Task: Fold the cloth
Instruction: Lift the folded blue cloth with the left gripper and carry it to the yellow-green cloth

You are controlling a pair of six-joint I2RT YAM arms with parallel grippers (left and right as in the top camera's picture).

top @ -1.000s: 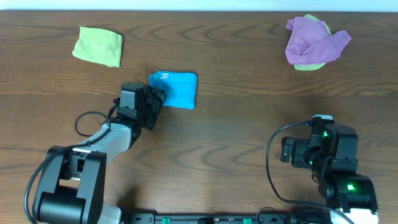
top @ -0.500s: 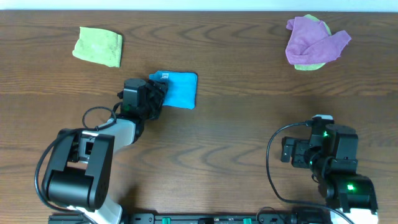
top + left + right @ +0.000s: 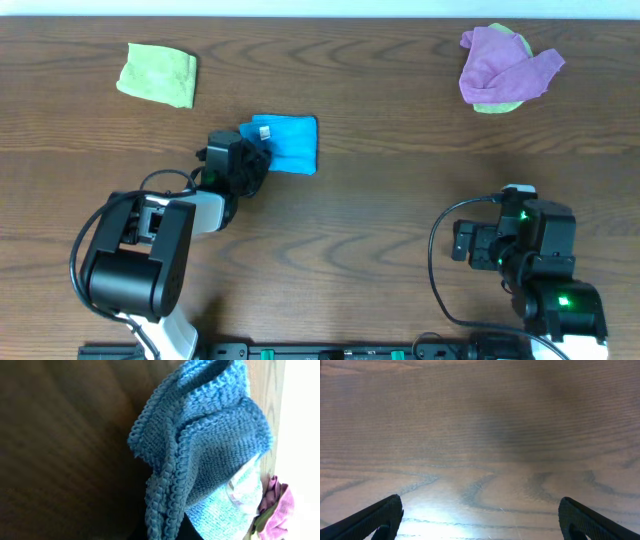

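I will use my left gripper to let go of the blue cloth on the far part of the green cloth (image 3: 165, 62) that lies by itself.
The blue cloth (image 3: 290, 143) lies folded on the wooden table (image 3: 380, 200), left of centre. My left gripper (image 3: 255, 160) sits at the cloth's lower left edge, shut on that edge. In the left wrist view the blue cloth (image 3: 210, 445) fills the middle, with bare wood at the left, and its hemmed edge rises bunched from between the dark jaws at the bottom. My right gripper (image 3: 462, 243) rests at the front right, far from the cloth. In its own view the right gripper (image 3: 480, 515) is open over bare wood, holding nothing.
A green cloth (image 3: 158, 73) lies at the back left. A purple cloth (image 3: 505, 65) is heaped over another green one at the back right. The purple cloth (image 3: 277, 505) also shows at the right edge of the left wrist view.
My left gripper has slid right onto the blue cloth's edge and gone from open to shut on it. The right arm has not moved.
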